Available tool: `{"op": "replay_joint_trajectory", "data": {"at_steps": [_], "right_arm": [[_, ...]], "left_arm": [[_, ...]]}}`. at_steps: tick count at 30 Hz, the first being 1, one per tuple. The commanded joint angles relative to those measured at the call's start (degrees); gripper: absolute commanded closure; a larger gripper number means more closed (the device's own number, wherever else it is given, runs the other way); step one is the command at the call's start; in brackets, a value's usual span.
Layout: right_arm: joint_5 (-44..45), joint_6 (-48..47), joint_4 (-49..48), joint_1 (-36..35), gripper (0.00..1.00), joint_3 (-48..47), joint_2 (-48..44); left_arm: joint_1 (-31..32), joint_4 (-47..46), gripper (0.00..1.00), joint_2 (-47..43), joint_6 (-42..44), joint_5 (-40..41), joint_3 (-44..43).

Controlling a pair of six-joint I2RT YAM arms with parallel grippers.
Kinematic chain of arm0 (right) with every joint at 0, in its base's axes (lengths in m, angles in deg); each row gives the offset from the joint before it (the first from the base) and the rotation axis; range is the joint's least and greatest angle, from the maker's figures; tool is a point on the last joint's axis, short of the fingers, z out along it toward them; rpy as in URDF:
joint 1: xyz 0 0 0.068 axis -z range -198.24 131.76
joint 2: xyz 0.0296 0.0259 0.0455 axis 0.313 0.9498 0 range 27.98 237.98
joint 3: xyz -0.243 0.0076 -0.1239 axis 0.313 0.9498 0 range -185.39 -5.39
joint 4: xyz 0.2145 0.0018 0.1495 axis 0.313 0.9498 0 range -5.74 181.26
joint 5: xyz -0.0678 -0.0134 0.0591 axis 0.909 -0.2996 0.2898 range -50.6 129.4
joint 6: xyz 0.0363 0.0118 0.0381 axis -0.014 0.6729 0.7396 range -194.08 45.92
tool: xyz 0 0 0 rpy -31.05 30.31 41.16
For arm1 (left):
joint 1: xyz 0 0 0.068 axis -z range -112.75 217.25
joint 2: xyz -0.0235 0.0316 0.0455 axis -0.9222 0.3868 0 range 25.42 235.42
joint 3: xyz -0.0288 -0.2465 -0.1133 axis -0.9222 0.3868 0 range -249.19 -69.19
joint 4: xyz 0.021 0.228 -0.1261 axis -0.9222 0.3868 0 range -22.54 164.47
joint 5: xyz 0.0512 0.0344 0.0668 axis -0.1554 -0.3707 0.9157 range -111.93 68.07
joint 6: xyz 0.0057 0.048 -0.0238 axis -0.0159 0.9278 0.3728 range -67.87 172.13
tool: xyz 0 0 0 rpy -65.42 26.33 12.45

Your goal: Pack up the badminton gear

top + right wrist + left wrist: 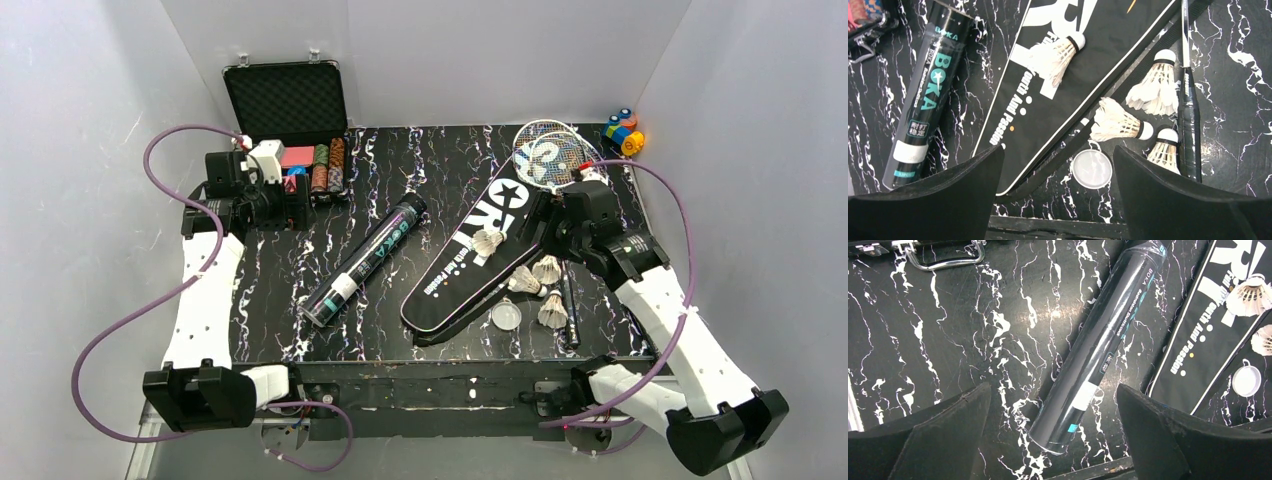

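The robot's right gripper needs to next go to the feathers of the shuttlecock [485,251] [1054,80] on the black racket bag and close there, leaving the shuttlecock's cork free.
The long dark tube [365,262] [1108,335] [930,95] with teal lettering lies diagonally at mid table. To its right lies the black racket bag [470,255] [1073,75], with one white shuttlecock [487,242] [1058,55] on it. Three more shuttlecocks [546,268] [1155,90] lie beside a racket handle [1189,130]. The silver racket heads [548,155] rest at the bag's far end. My left gripper [290,203] [1053,390] hangs open above the tube's near end. Over the bag's right edge my right gripper [540,222] [1058,150] is open and empty.
An open black case of poker chips [290,130] stands at the back left, close to my left arm. Colourful toy blocks [625,130] sit at the back right corner. A clear round lid [506,316] [1091,169] lies near the front edge.
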Motion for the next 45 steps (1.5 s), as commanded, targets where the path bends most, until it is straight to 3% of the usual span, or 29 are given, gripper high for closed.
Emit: {"op": "replay_joint_trajectory", "data": {"at_steps": [1,5,16,26,32,38,45], "right_arm": [[1.85,-1.91,2.51,-2.03,0.11,0.7,-1.27],[3.45,-1.86,3.32,-4.16,0.1,2.6,-1.6],[4.23,0.36,2.12,-6.74,0.09,4.31,-0.75],[4.22,0.38,2.02,-8.24,0.09,2.61,1.28],[4.09,-0.03,2.04,-8.55,0.08,2.01,1.54],[3.67,-0.15,1.87,-8.55,0.08,2.2,1.27],[4.16,-0.16,1.39,-8.55,0.08,3.39,1.12]], "left_arm": [[-0.25,1.84,0.02,-0.58,0.65,-1.69,-1.55],[1.19,2.3,0.02,3.02,1.72,-3.45,-3.45],[14.54,-1.44,0.02,16.93,6.39,2.49,-9.7],[18.39,-9.99,0.02,27.73,16.77,1.86,-5.33],[20.26,-10.53,0.02,35.01,18.68,0.72,-8.1],[22.91,-10.78,0.02,37.72,19.1,-1.6,-8.61],[24.95,-12.2,0.02,37.6,21.23,-0.67,-3.15]]}}
